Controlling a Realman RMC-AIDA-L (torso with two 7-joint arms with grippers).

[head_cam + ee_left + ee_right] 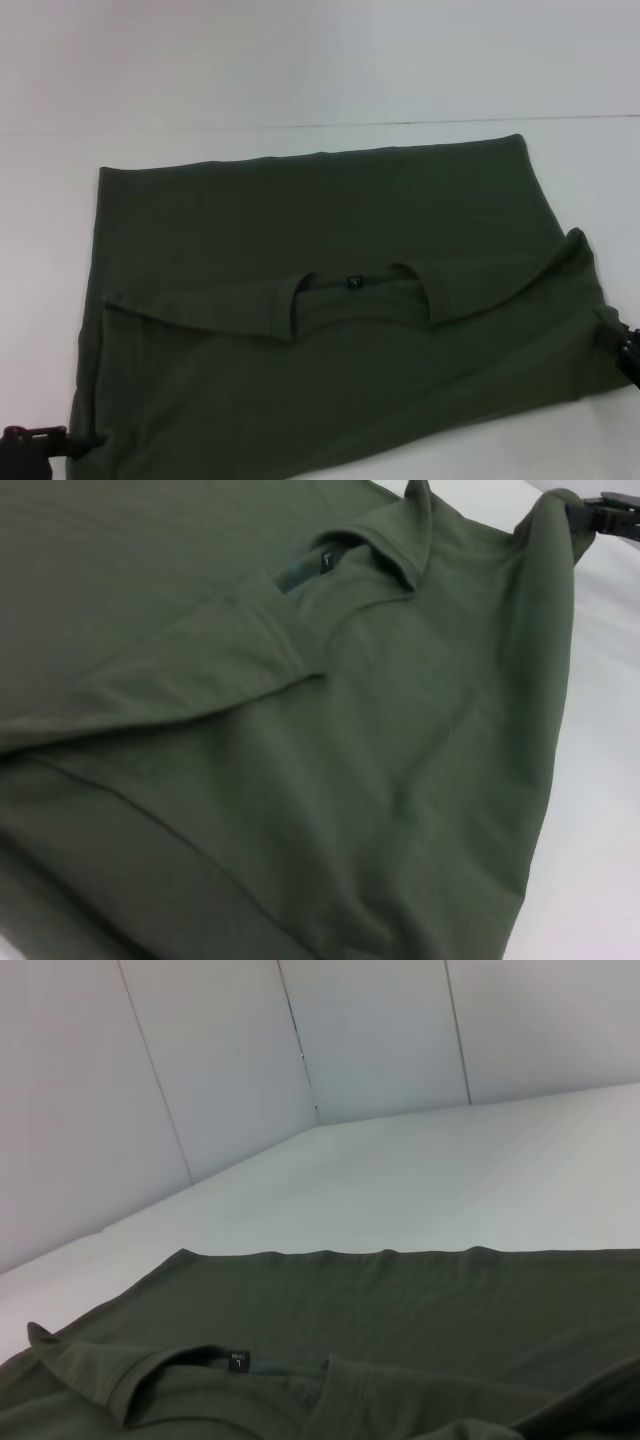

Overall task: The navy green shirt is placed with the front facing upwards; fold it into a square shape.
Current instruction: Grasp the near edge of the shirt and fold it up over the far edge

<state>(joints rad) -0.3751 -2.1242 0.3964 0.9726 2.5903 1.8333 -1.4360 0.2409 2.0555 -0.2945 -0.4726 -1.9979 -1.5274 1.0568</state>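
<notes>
My right gripper will pull its corner of the shirt back toward my base, as the near edge slants up toward my right gripper, which should draw the shirt's edge level before folding.
The navy green shirt (pixel 330 300) lies spread across the white table, dark olive and partly folded. Its round collar with a small label (pixel 352 281) sits mid-cloth, and a flap edge runs out to either side of it. My left gripper (pixel 40 442) is at the near left corner, open at the shirt's edge and starting to close. My right gripper (pixel 618 345) is at the right edge, shut on a raised corner of the shirt, and it also shows in the left wrist view (pixel 598 515). The collar label (pixel 237 1361) shows in the right wrist view. No chest letters are visible.
The white table (pixel 300 140) extends beyond the shirt's far edge to a pale wall (pixel 380 1030). A strip of bare table (pixel 600 780) lies to the right of the shirt.
</notes>
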